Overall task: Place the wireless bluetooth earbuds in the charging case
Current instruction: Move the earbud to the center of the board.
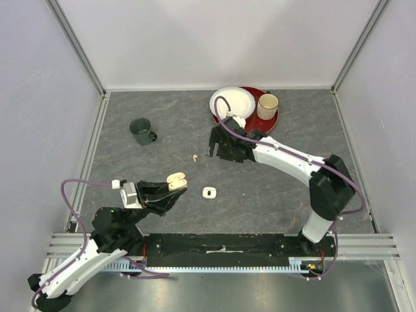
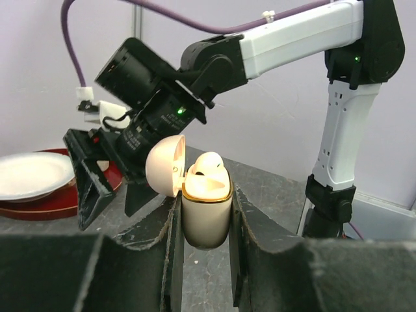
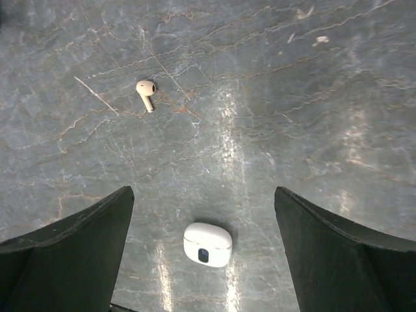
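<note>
Next, my right gripper needs to go to the loose white earbud's round head point(image 1: 195, 156) point(image 3: 145, 87) and close there, leaving the earbud's stem free for the cream charging case.
My left gripper point(image 1: 174, 187) is shut on a cream charging case point(image 1: 177, 181) and holds it upright above the table, lid open. In the left wrist view the case point(image 2: 207, 211) sits between the fingers, with one white earbud point(image 2: 208, 162) seated in it. A loose white earbud point(image 1: 194, 156) lies on the table; in the right wrist view this earbud point(image 3: 146, 92) is ahead and to the left. My right gripper point(image 1: 214, 145) hovers wide open and empty just right of it. A second case point(image 1: 208, 192), white and closed, lies on the table and shows between the right fingers point(image 3: 207, 244). Other earbuds are out of view.
A dark green mug point(image 1: 141, 130) stands at the back left. A red plate point(image 1: 271, 123) at the back carries a white dish point(image 1: 232, 103) and a beige mug point(image 1: 267, 104). Grey walls enclose the table on three sides.
</note>
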Controlling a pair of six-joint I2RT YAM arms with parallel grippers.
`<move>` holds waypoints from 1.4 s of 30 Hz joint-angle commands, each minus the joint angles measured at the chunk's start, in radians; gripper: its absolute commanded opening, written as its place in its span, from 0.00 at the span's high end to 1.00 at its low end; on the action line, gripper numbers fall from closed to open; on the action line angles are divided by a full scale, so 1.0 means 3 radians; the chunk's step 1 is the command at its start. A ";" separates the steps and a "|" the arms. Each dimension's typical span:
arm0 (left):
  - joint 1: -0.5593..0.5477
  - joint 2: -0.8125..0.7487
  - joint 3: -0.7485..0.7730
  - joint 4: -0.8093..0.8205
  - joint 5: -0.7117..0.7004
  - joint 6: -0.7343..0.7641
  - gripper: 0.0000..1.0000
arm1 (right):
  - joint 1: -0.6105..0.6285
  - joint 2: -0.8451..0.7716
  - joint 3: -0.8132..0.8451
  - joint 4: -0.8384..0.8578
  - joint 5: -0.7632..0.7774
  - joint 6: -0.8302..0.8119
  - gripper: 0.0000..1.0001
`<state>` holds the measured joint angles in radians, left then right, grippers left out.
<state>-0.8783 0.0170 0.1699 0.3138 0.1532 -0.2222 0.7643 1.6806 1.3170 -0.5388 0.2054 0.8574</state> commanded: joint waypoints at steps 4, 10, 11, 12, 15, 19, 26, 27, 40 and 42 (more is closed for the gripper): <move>0.0003 -0.0164 0.0134 -0.0156 -0.0153 0.0163 0.98 | 0.0014 0.0773 0.0558 0.0160 -0.0357 0.0108 0.11; 0.0003 -0.0189 0.0175 -0.0248 -0.0158 0.0173 0.98 | 0.0121 0.1208 0.0978 0.0155 -0.0291 0.0103 0.14; 0.0008 -0.0190 0.0170 -0.0248 -0.0178 0.0168 0.98 | 0.0137 0.1244 0.1014 0.0155 -0.0266 0.0103 0.15; 0.0008 -0.0190 0.0170 -0.0248 -0.0178 0.0178 0.98 | 0.0157 0.1285 0.1080 0.0155 -0.0220 0.0103 0.16; 0.0008 -0.0190 0.0175 -0.0253 -0.0183 0.0178 0.98 | 0.0173 0.1418 0.1193 0.0119 -0.0148 0.0103 0.17; 0.0008 -0.0190 0.0170 -0.0258 -0.0188 0.0178 0.98 | 0.0198 0.1607 0.1347 0.0083 -0.0107 0.0062 0.20; 0.0008 -0.0210 0.0190 -0.0355 -0.0188 0.0189 0.98 | 0.0234 0.1766 0.1546 0.0032 0.0092 0.0036 0.25; 0.0008 -0.0215 0.0190 -0.0361 -0.0183 0.0188 0.98 | 0.0234 0.1786 0.1587 0.0022 0.0128 0.0041 0.26; 0.0008 -0.0220 0.0175 -0.0386 -0.0209 0.0188 0.98 | 0.0280 0.2083 0.1822 -0.0039 0.0215 0.0021 0.41; 0.0008 -0.0225 0.0175 -0.0402 -0.0204 0.0183 0.98 | 0.0290 0.2119 0.1838 -0.0039 0.0261 0.0011 0.42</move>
<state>-0.8783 0.0063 0.1886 0.1837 0.1055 -0.2024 0.8421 2.2887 1.8225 -0.5415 0.2497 0.8650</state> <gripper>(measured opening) 0.328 0.587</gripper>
